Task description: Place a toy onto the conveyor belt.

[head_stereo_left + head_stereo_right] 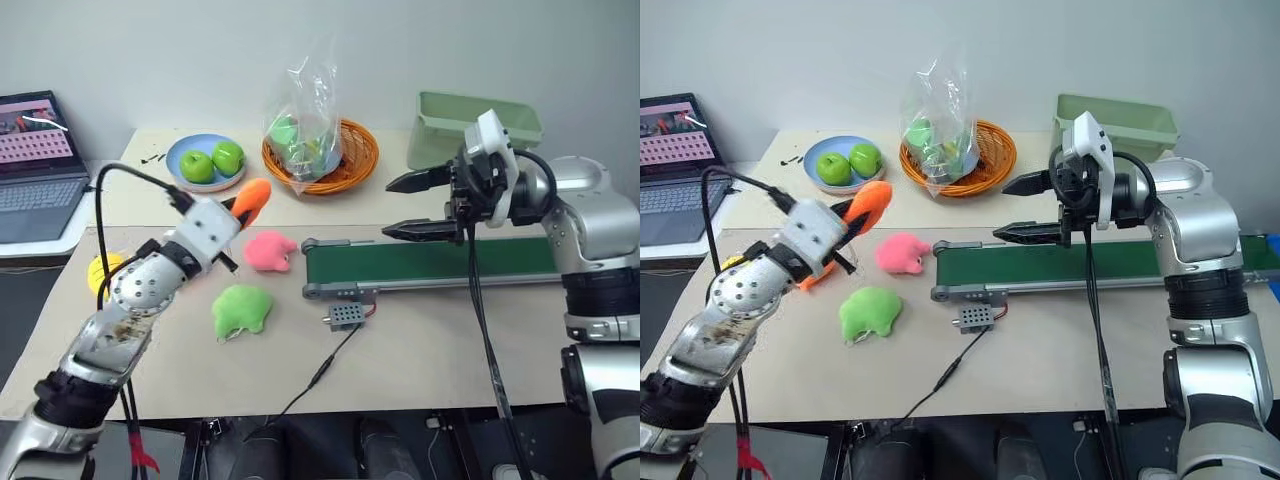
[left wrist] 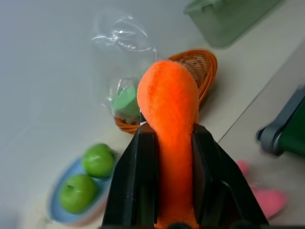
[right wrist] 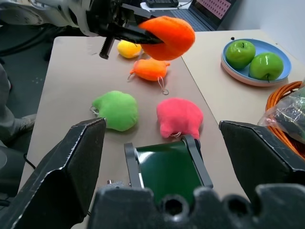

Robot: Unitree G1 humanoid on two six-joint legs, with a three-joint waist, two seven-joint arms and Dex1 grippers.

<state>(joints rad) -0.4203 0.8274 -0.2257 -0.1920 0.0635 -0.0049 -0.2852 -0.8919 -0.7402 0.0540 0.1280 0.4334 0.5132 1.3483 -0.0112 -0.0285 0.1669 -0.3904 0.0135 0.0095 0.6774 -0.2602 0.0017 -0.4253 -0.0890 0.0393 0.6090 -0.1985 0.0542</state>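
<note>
The robot's left gripper will release the deep-orange toy on the conveyor belt [image 1: 350, 259], close to the belt's end by the pink plush.
My left gripper [image 1: 238, 208] is shut on the toy [image 1: 253, 197], a deep-orange carrot-like plush, and holds it in the air above the table's left part. In the left wrist view the toy [image 2: 168, 105] sticks out past both black fingers [image 2: 138, 176]. The conveyor belt [image 1: 430, 262], dark green with a grey frame, runs from the table's middle to the right. My right gripper [image 1: 388, 208] hangs open over the belt's left end, pointing left with nothing between its fingers. The right wrist view shows the belt's end [image 3: 167, 168] below and the held toy [image 3: 169, 37] beyond it.
A pink plush [image 1: 268, 250] and a lime-green plush [image 1: 241, 309] lie left of the belt, with a paler orange plush [image 3: 150, 69] and a yellow one [image 3: 128, 48] further left. At the back stand a plate of green apples [image 1: 182, 150], an orange basket [image 1: 355, 165] and a green bin [image 1: 470, 120]. A laptop [image 1: 35, 165] sits far left.
</note>
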